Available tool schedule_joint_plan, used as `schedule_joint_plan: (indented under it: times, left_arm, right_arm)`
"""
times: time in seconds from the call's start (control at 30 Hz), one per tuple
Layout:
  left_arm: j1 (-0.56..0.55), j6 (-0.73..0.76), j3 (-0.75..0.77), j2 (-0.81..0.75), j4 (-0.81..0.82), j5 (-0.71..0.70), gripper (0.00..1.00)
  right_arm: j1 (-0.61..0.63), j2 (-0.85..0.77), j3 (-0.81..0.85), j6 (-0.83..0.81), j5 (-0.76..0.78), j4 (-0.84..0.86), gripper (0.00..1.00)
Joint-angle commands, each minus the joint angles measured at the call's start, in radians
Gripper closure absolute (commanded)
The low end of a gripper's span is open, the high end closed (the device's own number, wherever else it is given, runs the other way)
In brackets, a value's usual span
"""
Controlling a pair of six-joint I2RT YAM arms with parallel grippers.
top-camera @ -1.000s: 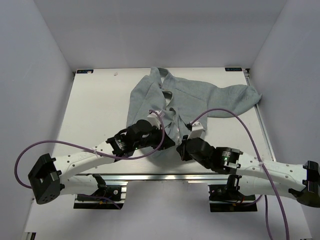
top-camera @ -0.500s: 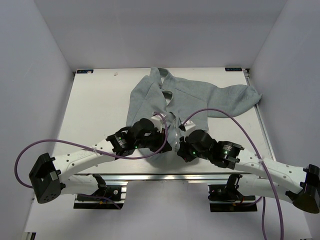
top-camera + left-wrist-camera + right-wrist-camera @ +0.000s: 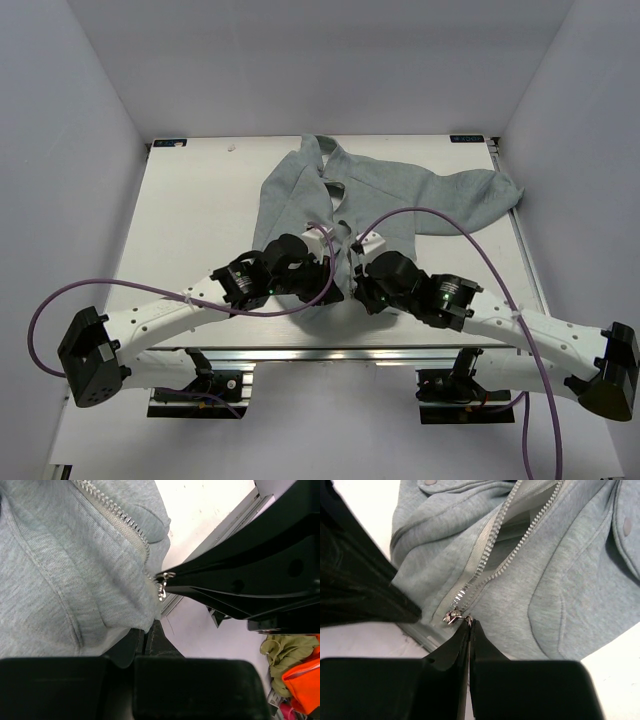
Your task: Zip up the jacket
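I should take the zipper's bottom end (image 3: 440, 616) with my left gripper, which holds the hem beside the zipper, before I pull the slider up with my right gripper.
The grey-green fleece jacket (image 3: 400, 195) lies on the table, collar far, hem near, with a sleeve out to the right. My left gripper (image 3: 328, 278) is shut on the jacket's hem beside the zipper, seen in the left wrist view (image 3: 145, 636). My right gripper (image 3: 350, 270) is shut on the pull tab of the silver zipper slider (image 3: 452, 615), its tips (image 3: 469, 623) right at the hem. The slider (image 3: 161, 586) sits at the bottom of the zipper. The zipper teeth (image 3: 520, 540) are apart above it, showing pale lining.
White walls enclose the table on three sides. A metal rail (image 3: 330, 353) runs along the near edge under both arms. Purple cables loop over each arm. Olive and orange items (image 3: 295, 670) lie off the table in the left wrist view.
My right gripper has stayed at the zipper at the hem and is still shut, on the pull tab. My left gripper has shifted slightly toward the near edge, still at the hem.
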Motion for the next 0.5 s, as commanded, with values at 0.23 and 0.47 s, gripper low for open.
schedule_joint_plan:
  times: [0.23, 0.47]
  left_arm:
    - [-0.006, -0.036, 0.018, 0.004, -0.34, 0.083, 1.0]
    - [-0.005, -0.066, -0.006, -0.001, -0.422, 0.072, 1.0]
  right_arm:
    - [-0.091, 0.083, 0.1, -0.185, 0.239, 0.12, 1.0]
    - [-0.111, 0.106, 0.137, -0.334, 0.152, 0.06, 1.0]
